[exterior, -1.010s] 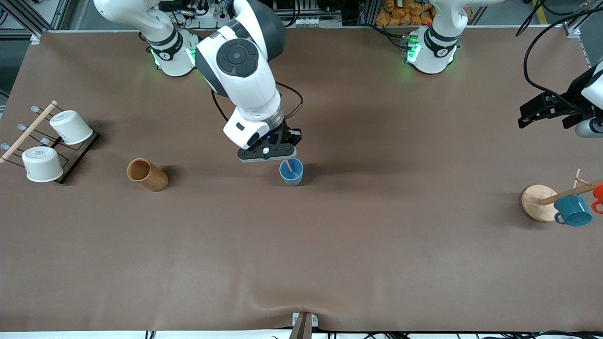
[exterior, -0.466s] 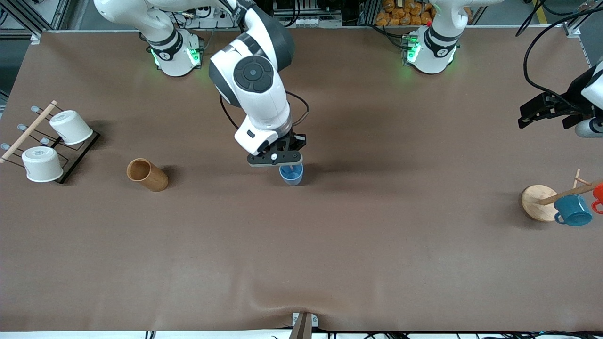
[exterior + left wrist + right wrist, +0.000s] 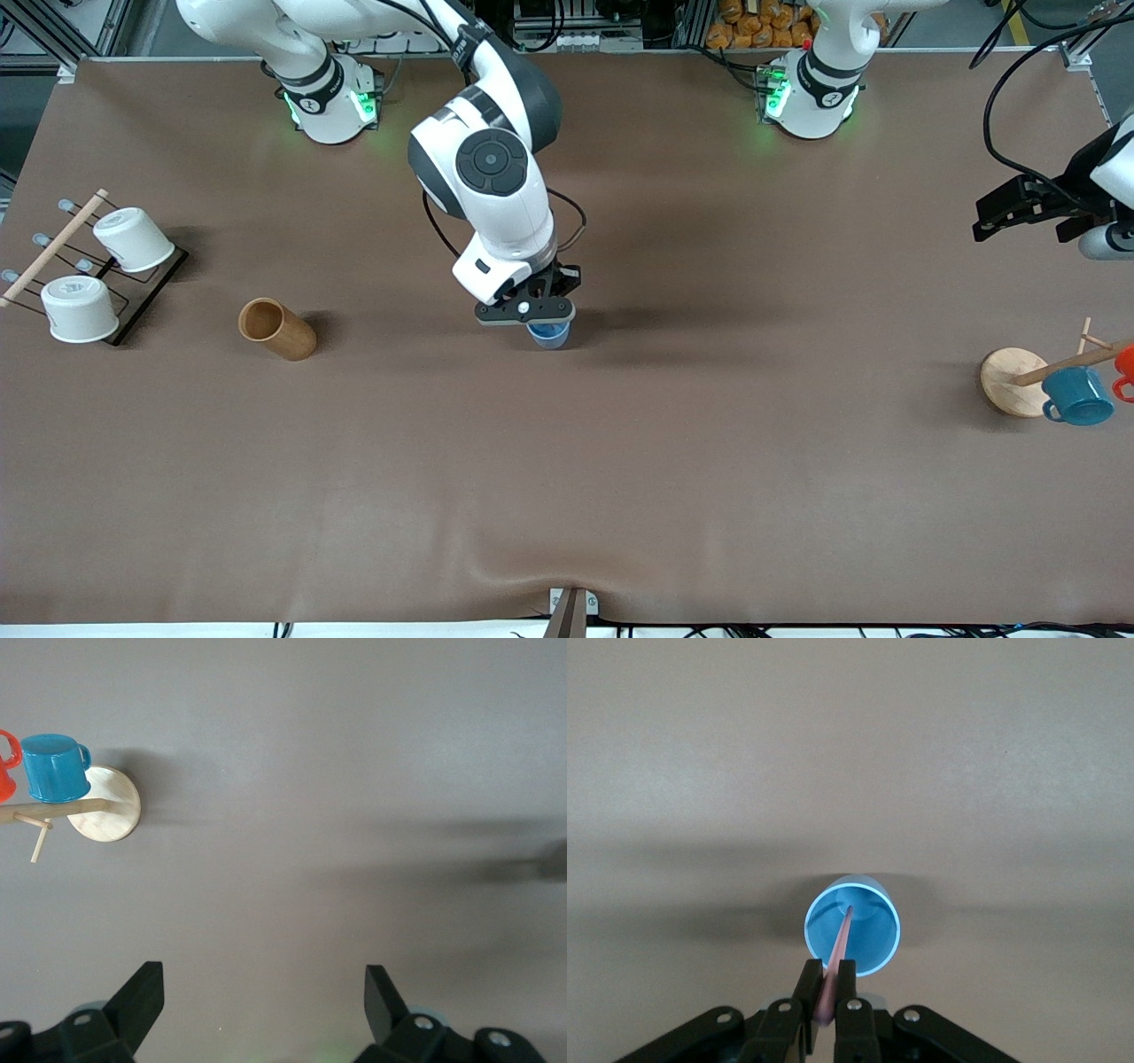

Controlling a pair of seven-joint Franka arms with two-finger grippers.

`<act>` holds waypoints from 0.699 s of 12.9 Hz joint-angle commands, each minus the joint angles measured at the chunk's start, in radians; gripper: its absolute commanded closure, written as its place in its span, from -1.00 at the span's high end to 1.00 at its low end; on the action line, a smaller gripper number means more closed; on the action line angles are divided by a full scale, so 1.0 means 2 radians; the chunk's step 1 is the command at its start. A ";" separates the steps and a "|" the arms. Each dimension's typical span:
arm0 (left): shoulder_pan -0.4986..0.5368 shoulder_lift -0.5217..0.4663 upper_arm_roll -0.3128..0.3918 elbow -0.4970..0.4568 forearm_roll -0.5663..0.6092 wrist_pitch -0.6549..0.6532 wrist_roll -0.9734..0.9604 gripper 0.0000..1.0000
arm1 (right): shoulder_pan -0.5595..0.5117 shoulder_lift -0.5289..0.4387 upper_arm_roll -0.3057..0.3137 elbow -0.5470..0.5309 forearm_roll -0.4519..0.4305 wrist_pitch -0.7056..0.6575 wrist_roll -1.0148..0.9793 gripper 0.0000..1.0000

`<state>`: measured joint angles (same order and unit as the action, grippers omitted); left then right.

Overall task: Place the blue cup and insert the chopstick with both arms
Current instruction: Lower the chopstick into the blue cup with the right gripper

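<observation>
The robot's right gripper will release the chopstick inside the blue cup (image 3: 547, 334) (image 3: 850, 920) near the middle of the table, so that it leans on the cup's rim.
The blue cup (image 3: 553, 336) stands upright near the middle of the table, its mouth largely hidden in the front view by the right hand. My right gripper (image 3: 535, 320) hangs directly over it, shut on the chopstick (image 3: 841, 950). In the right wrist view the thin pinkish stick runs from between the fingers (image 3: 830, 971) down into the blue cup (image 3: 873, 935), its tip inside the cup near the bottom. My left gripper (image 3: 994, 215) waits in the air at the left arm's end of the table, open (image 3: 261, 980) and holding nothing.
A brown wooden cylinder (image 3: 276, 330) stands upright toward the right arm's end. A black rack (image 3: 146, 297) with two white cups and a long wooden rod sits at that end. A wooden mug stand (image 3: 1010, 383) carries a teal mug (image 3: 1077, 396) and a red mug (image 3: 1125, 365).
My right gripper has come down over the blue cup and the chopstick has sunk into it. The left arm has not moved.
</observation>
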<state>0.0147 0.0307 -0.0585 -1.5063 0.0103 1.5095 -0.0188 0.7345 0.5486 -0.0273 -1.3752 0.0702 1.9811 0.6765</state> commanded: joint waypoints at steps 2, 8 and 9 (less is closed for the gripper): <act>0.004 -0.005 -0.004 -0.005 -0.001 0.004 0.008 1.00 | 0.009 0.013 -0.006 0.010 -0.017 0.003 0.013 -1.00; 0.003 -0.005 -0.004 -0.003 0.000 0.004 0.009 1.00 | 0.009 0.026 -0.007 0.009 -0.034 0.010 0.018 -1.00; 0.003 -0.005 -0.004 -0.004 0.000 0.004 0.009 1.00 | 0.009 0.027 -0.007 0.009 -0.037 0.013 0.018 -1.00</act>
<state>0.0147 0.0306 -0.0588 -1.5065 0.0103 1.5096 -0.0175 0.7353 0.5892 -0.0285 -1.3753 0.0168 1.9983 0.6860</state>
